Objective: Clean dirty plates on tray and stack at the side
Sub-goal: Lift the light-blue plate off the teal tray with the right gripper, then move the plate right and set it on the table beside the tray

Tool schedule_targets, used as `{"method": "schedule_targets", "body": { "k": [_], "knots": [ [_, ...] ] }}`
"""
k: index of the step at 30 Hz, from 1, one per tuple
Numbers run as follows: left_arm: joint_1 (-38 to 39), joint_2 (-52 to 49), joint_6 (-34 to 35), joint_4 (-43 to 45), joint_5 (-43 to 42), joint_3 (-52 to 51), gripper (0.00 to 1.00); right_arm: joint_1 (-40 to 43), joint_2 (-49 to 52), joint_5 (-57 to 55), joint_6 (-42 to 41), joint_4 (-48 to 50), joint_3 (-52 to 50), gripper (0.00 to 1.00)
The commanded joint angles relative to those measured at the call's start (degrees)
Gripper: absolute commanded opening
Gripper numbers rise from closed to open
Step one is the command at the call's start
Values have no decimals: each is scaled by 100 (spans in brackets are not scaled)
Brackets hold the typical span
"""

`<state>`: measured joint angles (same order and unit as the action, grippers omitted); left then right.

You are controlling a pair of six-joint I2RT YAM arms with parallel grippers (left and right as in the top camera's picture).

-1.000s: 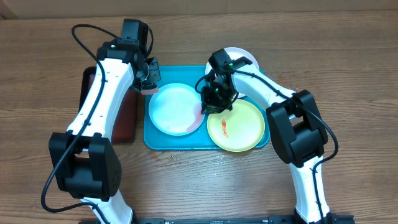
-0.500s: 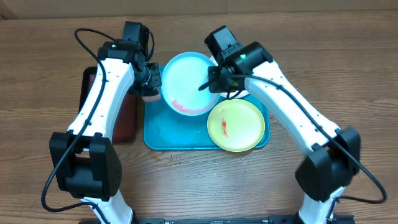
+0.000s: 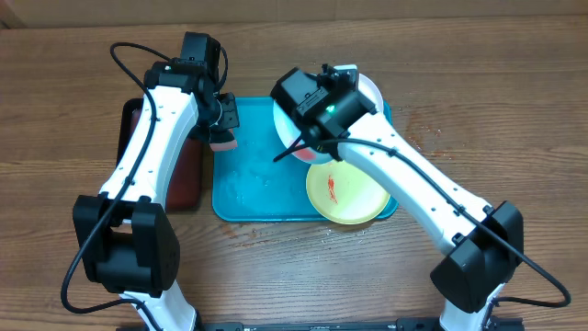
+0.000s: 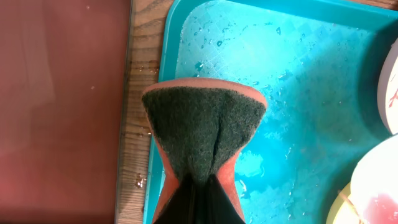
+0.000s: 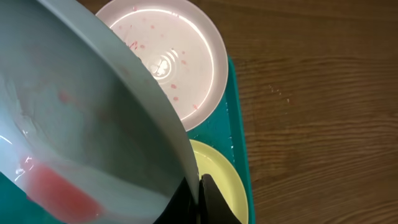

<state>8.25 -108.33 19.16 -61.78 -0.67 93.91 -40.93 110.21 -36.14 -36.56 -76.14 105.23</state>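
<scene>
The light blue plate, now hanging tilted above the turquoise tray, will be let go by my right gripper on the wooden tabletop [image 3: 433, 145] [image 5: 303, 102] beside the turquoise tray, near the white plate.
My right gripper [image 5: 198, 193] is shut on the rim of the light blue plate [image 5: 81, 124], which hangs steeply tilted above the turquoise tray [image 3: 253, 184]. A red smear shows at its low edge. In the overhead view that plate [image 3: 283, 119] is mostly hidden under my right gripper [image 3: 299, 142]. The white plate [image 5: 174, 56], speckled with pink, lies at the tray's far right corner. The yellow-green plate [image 3: 347, 188] with an orange smear lies on the tray's near right. My left gripper [image 3: 223, 129] is shut on a green-and-orange sponge [image 4: 202, 130] over the tray's left rim.
A black tray with a dark red inside [image 3: 184, 179] lies just left of the turquoise tray. Water drops cover the turquoise tray's floor [image 4: 298, 81]. Wooden tabletop [image 3: 514, 110] surrounds everything.
My right arm has swung the light blue plate from lying face-up on the tray's left side to standing tilted under its wrist. The left gripper and sponge have barely moved.
</scene>
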Motion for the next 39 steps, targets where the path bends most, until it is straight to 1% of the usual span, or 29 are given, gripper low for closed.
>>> {"method": "schedule_targets", "body": {
  "k": [1, 5, 26, 30, 36, 39],
  "knots": [
    [44, -2, 59, -15, -46, 63, 4, -168, -72, -697, -299, 7, 136, 4],
    [44, -4, 61, -26, -48, 61, 4, -363, -72, -1237, -573, -118, 136, 4],
    [44, -4, 59, -120, -46, 35, 4, -1266, -72, -3622, -573, -282, 136, 4],
    [44, -4, 59, -118, -46, 4, 4, -1298, -72, -3687, -673, -306, 136, 4],
    [44, -4, 59, -122, -46, -11, 4, -1255, -72, -3648, -1882, -857, 136, 4],
    [44, -4, 59, -122, -48, -11, 4, -1099, -72, -3086, -2024, -981, 136, 4]
  ]
}}
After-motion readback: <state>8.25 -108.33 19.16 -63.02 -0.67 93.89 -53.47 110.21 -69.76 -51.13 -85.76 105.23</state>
